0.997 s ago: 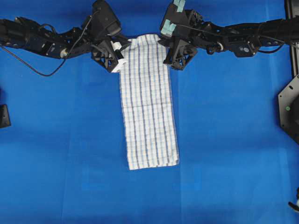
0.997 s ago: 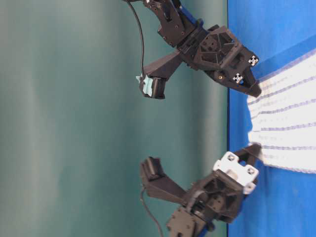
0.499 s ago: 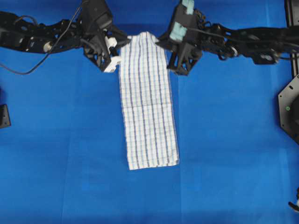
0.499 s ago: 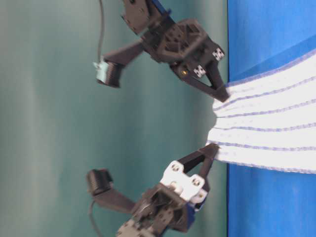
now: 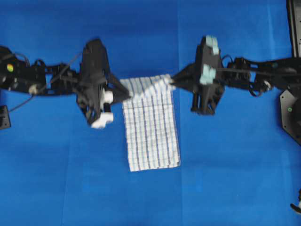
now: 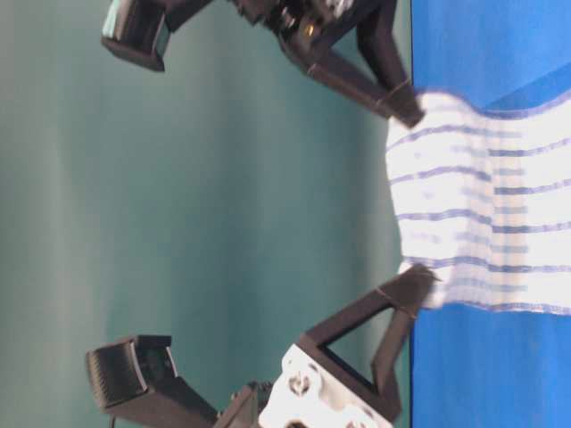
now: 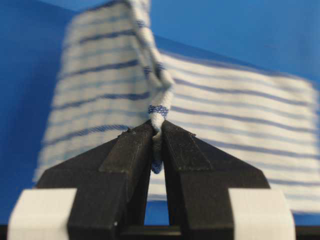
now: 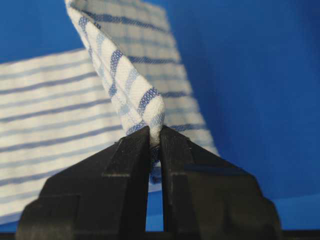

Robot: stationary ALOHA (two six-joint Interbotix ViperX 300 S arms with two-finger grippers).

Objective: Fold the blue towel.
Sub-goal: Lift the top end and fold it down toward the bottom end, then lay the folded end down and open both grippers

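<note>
My left gripper will set the blue-striped towel's lifted corner free, letting go of it on the towel's near corner (image 5: 131, 165) along that same side.
The towel (image 5: 150, 127), white with thin blue stripes, lies as a narrow strip on the blue table cover (image 5: 225, 179). Its far end is lifted and carried over the rest of the strip. My left gripper (image 5: 128, 93) is shut on the towel's left far corner (image 7: 157, 115). My right gripper (image 5: 172, 82) is shut on the right far corner (image 8: 145, 107). From table level the raised towel edge (image 6: 446, 196) hangs stretched between both sets of black fingers (image 6: 401, 294). The near end (image 5: 154, 162) rests flat on the cover.
A black mount plate (image 5: 291, 113) sits at the right edge and a small black bracket (image 5: 3, 117) at the left edge. Blue cover stretches in front of the towel's near end and to both sides.
Both grippers have carried the towel's far end up and toward the near end, over the strip. The visible strip is much shorter than a second ago. The near end has not moved.
</note>
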